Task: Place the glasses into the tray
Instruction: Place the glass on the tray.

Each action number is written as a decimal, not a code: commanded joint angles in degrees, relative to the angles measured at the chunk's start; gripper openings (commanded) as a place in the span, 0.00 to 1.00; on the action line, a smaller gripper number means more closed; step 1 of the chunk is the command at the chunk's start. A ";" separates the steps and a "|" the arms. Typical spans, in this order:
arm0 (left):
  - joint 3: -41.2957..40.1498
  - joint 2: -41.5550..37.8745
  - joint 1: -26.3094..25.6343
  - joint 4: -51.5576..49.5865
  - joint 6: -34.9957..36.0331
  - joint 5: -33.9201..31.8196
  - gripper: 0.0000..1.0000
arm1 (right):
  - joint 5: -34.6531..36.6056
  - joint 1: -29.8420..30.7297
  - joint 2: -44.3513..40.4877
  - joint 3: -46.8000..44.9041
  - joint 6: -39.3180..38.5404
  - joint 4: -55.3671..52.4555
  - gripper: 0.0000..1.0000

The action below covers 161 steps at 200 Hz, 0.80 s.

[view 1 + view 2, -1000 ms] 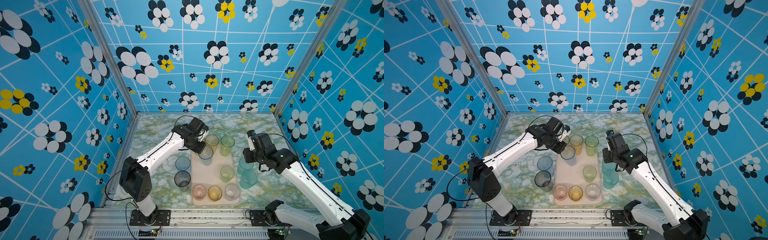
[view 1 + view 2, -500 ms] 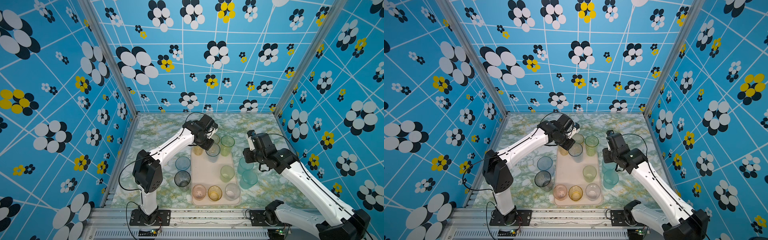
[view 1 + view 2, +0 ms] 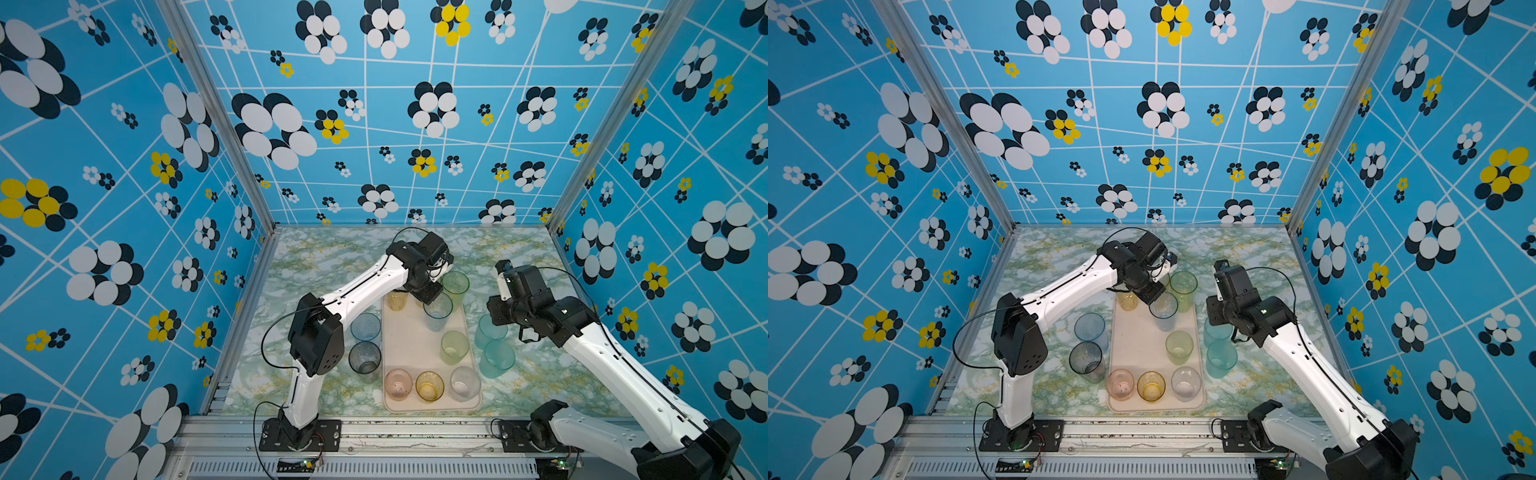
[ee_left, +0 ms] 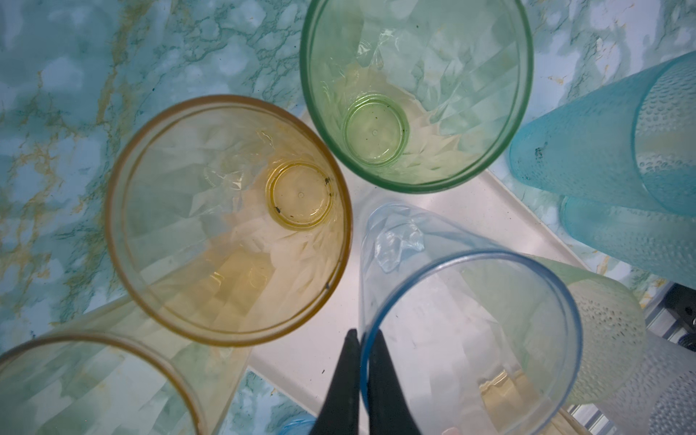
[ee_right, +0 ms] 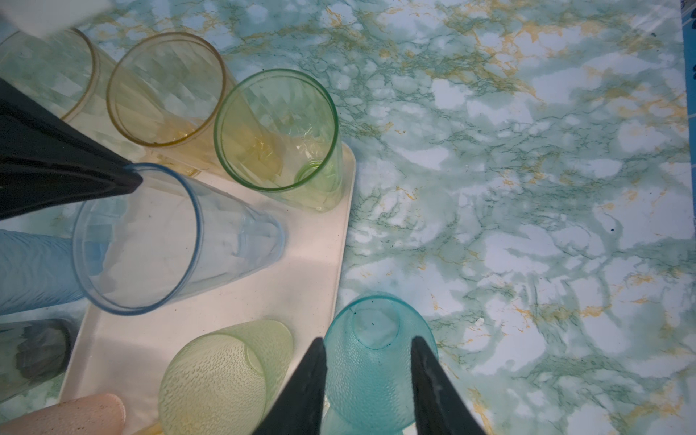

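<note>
My left gripper will let go of the blue-rimmed tumbler between the green tumbler and the yellow-green tumbler (image 3: 447,325) (image 4: 472,227). The blue-rimmed tumbler is still slightly tilted over the tray's far half.
The cream tray (image 3: 409,345) (image 3: 1133,345) lies mid-table with several glasses standing in it. My left gripper (image 4: 363,333) (image 3: 430,297) is shut on the rim of a clear blue-rimmed tumbler (image 4: 470,339) (image 3: 437,309) (image 5: 139,241), one finger inside and one outside. That tumbler is tilted over the tray's far half, beside a tall green tumbler (image 3: 455,286) and an amber one (image 4: 226,218). Just right of the tray stands a teal tumbler (image 5: 373,361) (image 3: 490,332). My right gripper (image 5: 367,341) is part open above it.
A second teal tumbler (image 3: 496,359) stands on the near side of the first one, off the tray. Left of the tray are a blue tumbler (image 3: 365,328) and a grey one (image 3: 365,359). A yellow-green tumbler (image 3: 454,347) and pink (image 3: 397,384), yellow and clear ones stand in the tray.
My left arm has swung right, carrying the blue-rimmed tumbler from the tray's left edge to over its far middle. The right arm has stayed put at the teal tumbler.
</note>
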 commanded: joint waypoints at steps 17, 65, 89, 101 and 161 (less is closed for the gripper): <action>3.60 1.81 -1.21 -1.72 1.05 0.07 0.04 | 0.11 -0.53 -0.98 -1.08 -0.92 -1.57 0.40; 6.72 4.06 -2.37 -3.94 1.88 -1.27 0.04 | -0.04 -0.83 -1.24 -1.51 -1.00 -1.58 0.41; 7.32 4.66 -2.64 -4.41 1.95 -1.34 0.04 | -0.03 -1.07 -1.42 -1.59 -1.13 -1.73 0.41; 7.88 5.07 -2.81 -4.80 2.05 -1.28 0.05 | 0.02 -1.10 -1.51 -1.61 -1.18 -1.74 0.41; 11.28 7.79 -3.21 -6.18 2.47 -0.81 0.05 | 0.02 -1.48 -2.02 -1.96 -1.18 -1.80 0.41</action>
